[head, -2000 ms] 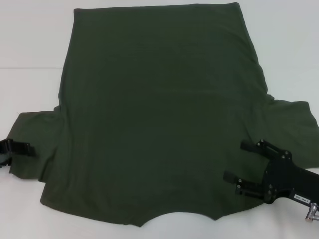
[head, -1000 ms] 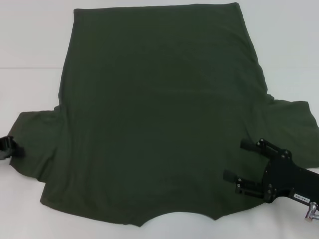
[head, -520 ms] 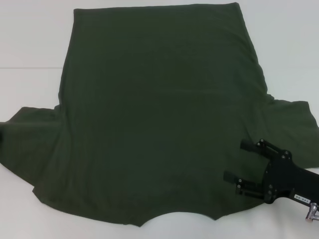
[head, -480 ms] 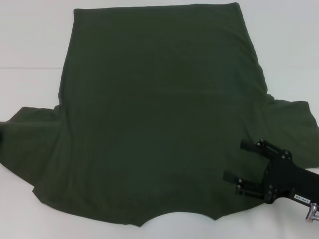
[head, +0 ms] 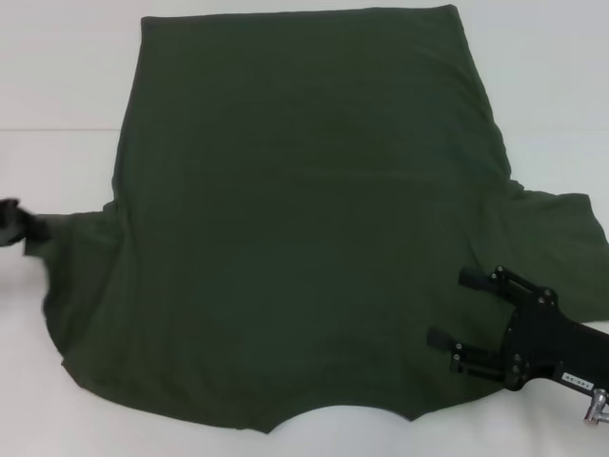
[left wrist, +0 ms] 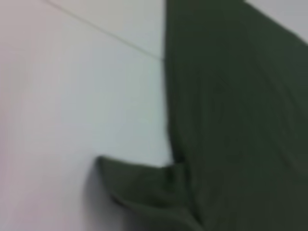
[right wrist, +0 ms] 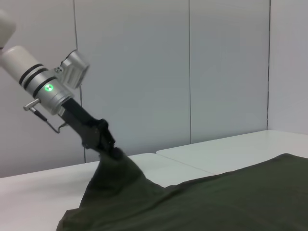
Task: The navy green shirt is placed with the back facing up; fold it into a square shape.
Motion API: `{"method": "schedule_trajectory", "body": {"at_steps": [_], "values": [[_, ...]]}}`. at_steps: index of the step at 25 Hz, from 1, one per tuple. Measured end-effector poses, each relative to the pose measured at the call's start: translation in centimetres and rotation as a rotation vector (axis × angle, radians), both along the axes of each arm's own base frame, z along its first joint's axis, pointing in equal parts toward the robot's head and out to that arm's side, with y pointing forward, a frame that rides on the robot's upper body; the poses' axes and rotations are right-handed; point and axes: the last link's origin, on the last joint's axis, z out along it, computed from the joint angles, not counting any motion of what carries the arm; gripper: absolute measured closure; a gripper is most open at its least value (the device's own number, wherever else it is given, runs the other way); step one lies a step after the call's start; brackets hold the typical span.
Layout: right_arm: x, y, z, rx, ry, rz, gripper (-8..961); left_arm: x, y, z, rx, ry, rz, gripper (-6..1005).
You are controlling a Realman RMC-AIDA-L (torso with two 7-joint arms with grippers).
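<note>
I will let go of the sleeve's end, now lifted off the table, with my left gripper on the shirt's back, a little inward of that sleeve's seam (head: 225,255).
The navy green shirt (head: 304,219) lies spread flat on the white table (head: 57,86), collar at the near edge. My left gripper (head: 13,225) is at the far left, shut on the shirt's left sleeve (head: 71,257). The right wrist view shows it (right wrist: 111,151) holding the sleeve tip lifted off the table, with the cloth hanging in a peak. In the left wrist view the shirt (left wrist: 231,115) and the raised sleeve fold (left wrist: 144,185) show; no fingers show there. My right gripper (head: 455,307) is open and empty, low over the shirt by the right sleeve (head: 557,238).
The white table surrounds the shirt, with a seam line (head: 57,130) across it. Grey wall panels (right wrist: 192,67) stand behind the table in the right wrist view.
My left gripper took the left sleeve's edge, drew it outward to the left, then raised it and moved farther from me. The sleeve now bunches toward the gripper. The right arm has not moved.
</note>
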Motion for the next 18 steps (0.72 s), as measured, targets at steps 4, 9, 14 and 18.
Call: {"method": "schedule_trajectory", "body": {"at_steps": [4, 9, 14, 18], "values": [[0.0, 0.0, 0.0, -0.001, 0.000, 0.001, 22, 2.3, 1.0, -1.2, -0.021, -0.039, -0.054, 990], [0.0, -0.1, -0.1, -0.006, 0.000, 0.002, 23, 4.1, 1.8, -2.8, -0.052, -0.045, -0.099, 988], [0.0, -0.2, -0.2, -0.007, 0.006, -0.003, 24, 6.1, 2.1, -6.3, -0.116, -0.029, -0.141, 987], [0.0, -0.2, -0.2, -0.006, 0.005, -0.002, 23, 6.1, 1.9, -8.0, -0.119, -0.039, -0.127, 986]]}}
